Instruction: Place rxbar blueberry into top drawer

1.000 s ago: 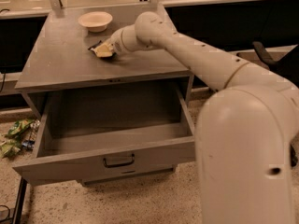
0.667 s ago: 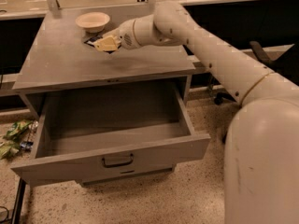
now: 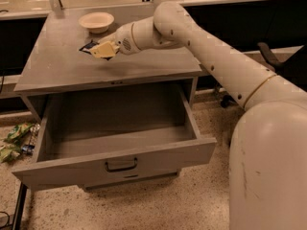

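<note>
The robot's gripper needs to let go of the rxbar blueberry on the top drawer's grey bottom (image 3: 90, 130), slightly toward the green wrappers' side. The bar is now just above the cabinet top.
The rxbar blueberry (image 3: 88, 46) is a small dark navy bar; one end sticks out to the left of my fingers. My gripper (image 3: 102, 50) is shut on it and holds it just above the cabinet top (image 3: 57, 68), left of centre. The top drawer (image 3: 192, 153) is pulled wide open below, grey and empty inside, with a dark curved handle (image 3: 121, 165) on its front panel. The gripper is behind and above the drawer's opening.
A white bowl (image 3: 96, 21) stands at the back of the cabinet top, just behind the gripper. Crumpled green wrappers (image 3: 14, 140) lie on the floor at the left. A dark chair (image 3: 271, 56) stands at the right, behind my arm.
The gripper stays over the same part of the cabinet top with the bar in it. The arm has lifted a little and still reaches in from the right.
</note>
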Robot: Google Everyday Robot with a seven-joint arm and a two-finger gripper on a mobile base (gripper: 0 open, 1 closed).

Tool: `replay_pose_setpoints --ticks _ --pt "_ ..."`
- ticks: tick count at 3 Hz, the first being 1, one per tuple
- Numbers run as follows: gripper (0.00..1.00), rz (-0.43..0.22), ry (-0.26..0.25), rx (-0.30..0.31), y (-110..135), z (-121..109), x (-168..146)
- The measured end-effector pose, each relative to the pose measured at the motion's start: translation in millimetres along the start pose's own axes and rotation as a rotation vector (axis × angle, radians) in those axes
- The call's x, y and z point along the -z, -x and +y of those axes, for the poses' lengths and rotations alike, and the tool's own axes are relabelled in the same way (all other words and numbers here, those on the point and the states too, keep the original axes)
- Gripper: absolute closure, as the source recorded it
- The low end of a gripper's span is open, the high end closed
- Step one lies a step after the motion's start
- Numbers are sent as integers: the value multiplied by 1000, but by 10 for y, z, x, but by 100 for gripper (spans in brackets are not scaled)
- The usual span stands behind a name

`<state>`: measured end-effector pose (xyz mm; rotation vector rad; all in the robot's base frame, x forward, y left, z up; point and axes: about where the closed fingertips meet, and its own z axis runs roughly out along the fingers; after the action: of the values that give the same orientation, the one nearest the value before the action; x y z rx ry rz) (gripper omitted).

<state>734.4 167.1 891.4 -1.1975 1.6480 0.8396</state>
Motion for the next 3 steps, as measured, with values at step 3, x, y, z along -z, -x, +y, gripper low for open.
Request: replay_pose_setpoints --ticks 3 --pt "100 -53 282 -160 -212 1803 -67"
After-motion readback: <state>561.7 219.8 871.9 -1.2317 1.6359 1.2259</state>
